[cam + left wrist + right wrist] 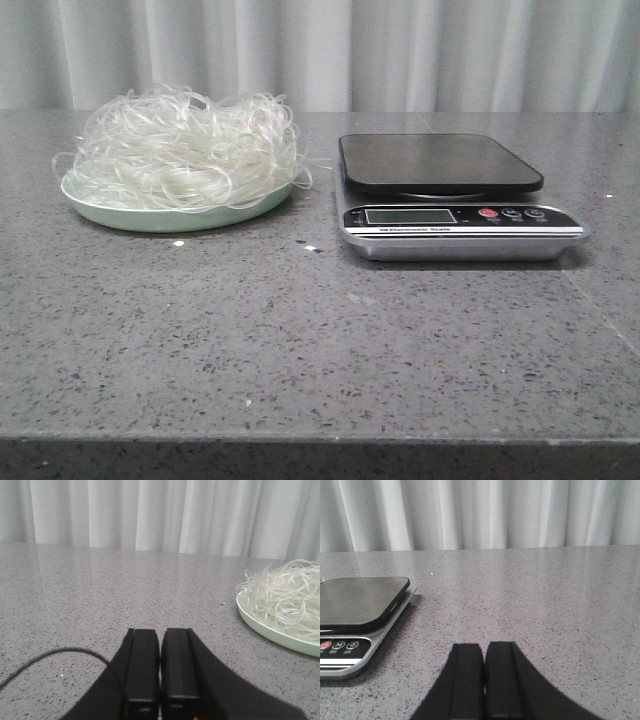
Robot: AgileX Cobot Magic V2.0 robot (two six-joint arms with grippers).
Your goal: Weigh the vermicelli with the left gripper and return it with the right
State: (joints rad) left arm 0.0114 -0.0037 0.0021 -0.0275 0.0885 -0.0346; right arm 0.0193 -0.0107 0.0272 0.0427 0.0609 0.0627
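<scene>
Next, I move my left gripper to the vermicelli on the green plate and close it on the heap's upper part (137,137) (298,591), away from the scale.
The vermicelli (185,150) is a fluffy whitish tangle heaped on a pale green round plate (150,214) at the table's left. It also shows in the left wrist view (287,597) on the plate (265,630). The silver scale (450,230) with a black top (435,160) stands to the plate's right, with nothing on it; it also shows in the right wrist view (355,602). My left gripper (160,632) is shut and empty, low over bare table, apart from the plate. My right gripper (483,647) is shut and empty, beside the scale. Neither gripper shows in the front view.
A grey speckled stone table (320,340) with a front edge near the camera. White curtains (320,50) hang behind it. A thin black cable (50,660) curves beside the left gripper. A small flat white mark lies between plate and scale.
</scene>
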